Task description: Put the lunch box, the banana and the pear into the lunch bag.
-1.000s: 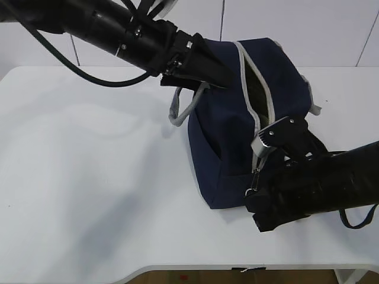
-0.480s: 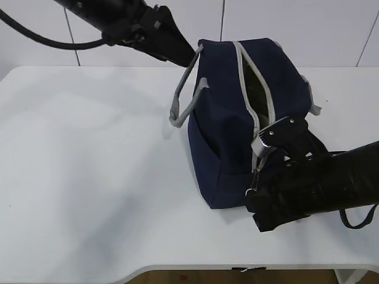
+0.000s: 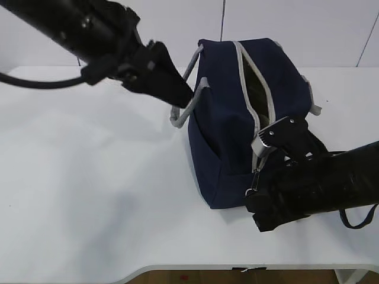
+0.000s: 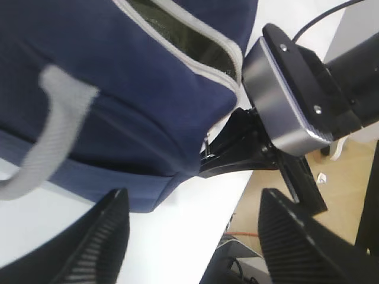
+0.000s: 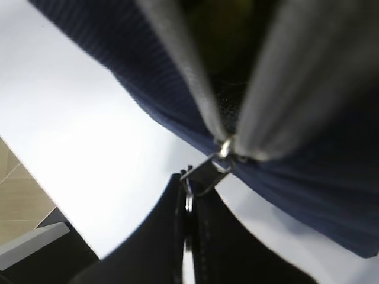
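The robot's right gripper already holds the lunch bag's zipper pull, so the robot's left gripper needs to pinch the navy side (image 3: 228,143) next to the zipper and hold it steady while the zipper is pulled.
The navy lunch bag (image 3: 225,136) stands on the white table, its grey zipper partly open along the top. My right gripper (image 3: 256,192) is at the bag's near end, shut on the metal zipper pull ring (image 5: 204,171). My left gripper (image 3: 185,97) hangs open just left of the bag, beside the grey handles (image 3: 180,112), with nothing between its fingers (image 4: 98,242). In the left wrist view the bag (image 4: 118,71) and one handle (image 4: 47,136) fill the upper left. The lunch box, the banana and the pear are out of view; the bag's inside looks dark.
The table (image 3: 89,189) stretches bare to the left of the bag, its front edge close below my right arm. My right arm's dark cable loops at the far right. My right wrist's camera housing (image 4: 290,100) sits close to the bag's end.
My left arm has left the bag's top, swung up and left, then come down beside the handles on the bag's left. The right gripper and bag have not moved.
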